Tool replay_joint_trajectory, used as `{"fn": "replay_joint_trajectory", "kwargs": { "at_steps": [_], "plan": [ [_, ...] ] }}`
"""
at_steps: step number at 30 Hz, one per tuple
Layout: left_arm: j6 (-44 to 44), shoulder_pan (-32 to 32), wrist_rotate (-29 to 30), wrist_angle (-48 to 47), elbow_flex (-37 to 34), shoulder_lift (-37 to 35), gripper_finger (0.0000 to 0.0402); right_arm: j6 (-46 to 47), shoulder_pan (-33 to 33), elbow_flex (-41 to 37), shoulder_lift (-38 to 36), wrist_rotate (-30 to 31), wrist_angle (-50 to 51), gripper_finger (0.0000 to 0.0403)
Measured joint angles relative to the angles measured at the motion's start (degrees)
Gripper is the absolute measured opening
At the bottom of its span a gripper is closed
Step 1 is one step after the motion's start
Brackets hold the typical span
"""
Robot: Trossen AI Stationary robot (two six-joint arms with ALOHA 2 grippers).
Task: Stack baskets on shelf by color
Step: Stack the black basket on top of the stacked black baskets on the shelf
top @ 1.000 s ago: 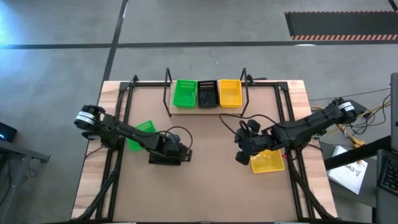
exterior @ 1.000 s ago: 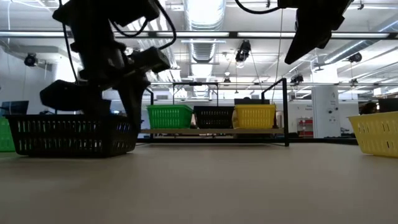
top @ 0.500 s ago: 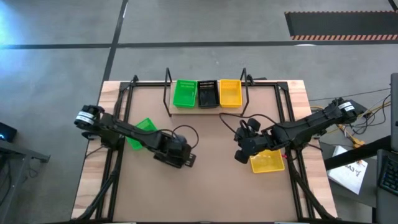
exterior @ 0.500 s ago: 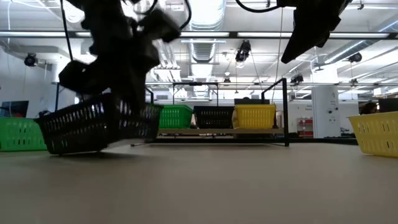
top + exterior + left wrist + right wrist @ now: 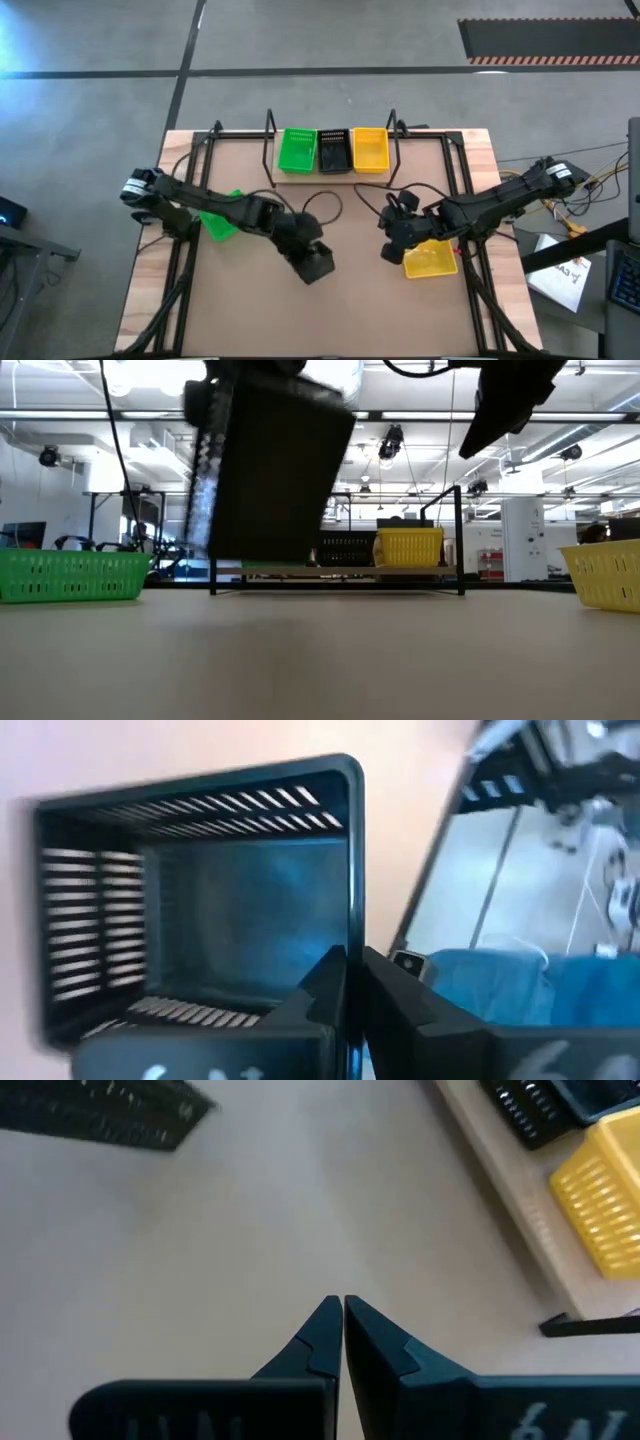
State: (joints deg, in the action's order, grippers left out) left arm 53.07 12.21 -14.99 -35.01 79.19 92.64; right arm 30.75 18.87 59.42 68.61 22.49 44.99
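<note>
The black basket in my left gripper needs to be let go inside the black basket on the shelf (image 5: 335,150), where it will sit between the green and yellow baskets.
My left gripper (image 5: 300,246) is shut on a black basket (image 5: 316,265), which hangs over the middle of the table; in the low view it (image 5: 270,470) hangs steeply tipped. The shelf (image 5: 330,174) stands at the table's far edge. It bears a green basket (image 5: 297,150), a black basket (image 5: 334,150) and a yellow basket (image 5: 370,148) side by side. My right gripper (image 5: 388,245) hovers shut and holds nothing, beside a yellow basket (image 5: 430,260) resting on its bottom on the table. Another green basket (image 5: 220,215) rests at the left. My left gripper pinches one wall of the black basket at its rim (image 5: 352,925), one finger (image 5: 322,982) inside the basket and the other outside. The basket is lifted clear of the table and tipped steeply, its mesh wall (image 5: 205,470) standing almost upright.
Black wire frames (image 5: 270,150) stand at both ends of the shelf, and black rails (image 5: 190,190) run along the table's left and right sides. Bare tabletop (image 5: 340,320) lies toward the near edge. The room shows behind the shelf in the low view.
My left gripper has shut on the black basket's wall and risen, moving toward the table's right and near edges. The basket, flat on the table a second ago, has first tipped up at one end and now hangs clear, steeply tilted.
</note>
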Motion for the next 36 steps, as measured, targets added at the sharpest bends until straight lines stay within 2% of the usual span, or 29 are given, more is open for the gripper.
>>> {"fn": "replay_joint_trajectory", "kwargs": {
  "at_steps": [4,10,16,21,25,32,36],
  "plan": [
    [-9.0,-2.9,-2.2,-4.6,6.5,0.0,0.0008,-0.1,0.8,0.3,-1.8,-1.9,1.0,0.0009],
    [-24.3,-10.9,-1.4,-11.9,16.7,-0.1,0.0002,4.4,3.8,0.3,-4.2,-1.6,1.6,0.0009],
    [-41.3,-20.5,-0.6,-11.8,19.4,-0.1,0.0001,8.6,5.7,-0.3,-4.3,0.7,1.6,0.0009],
    [-55.9,-24.8,6.3,-10.4,18.1,-0.1,0.0001,15.4,5.6,-0.8,-3.1,4.2,1.7,0.0009],
    [-63.9,-26.8,13.8,-9.6,16.8,0.7,0.0,20.7,5.5,-0.8,-2.2,8.1,1.5,0.0009],
    [-69.0,-28.8,15.8,-6.1,16.8,7.7,0.0,30.0,4.2,-0.8,-0.6,10.7,1.4,0.0009],
    [-70.5,-28.9,23.2,-6.0,17.4,11.7,0.0,34.3,4.1,-0.8,0.2,11.9,1.3,0.0009]
  ]
}}
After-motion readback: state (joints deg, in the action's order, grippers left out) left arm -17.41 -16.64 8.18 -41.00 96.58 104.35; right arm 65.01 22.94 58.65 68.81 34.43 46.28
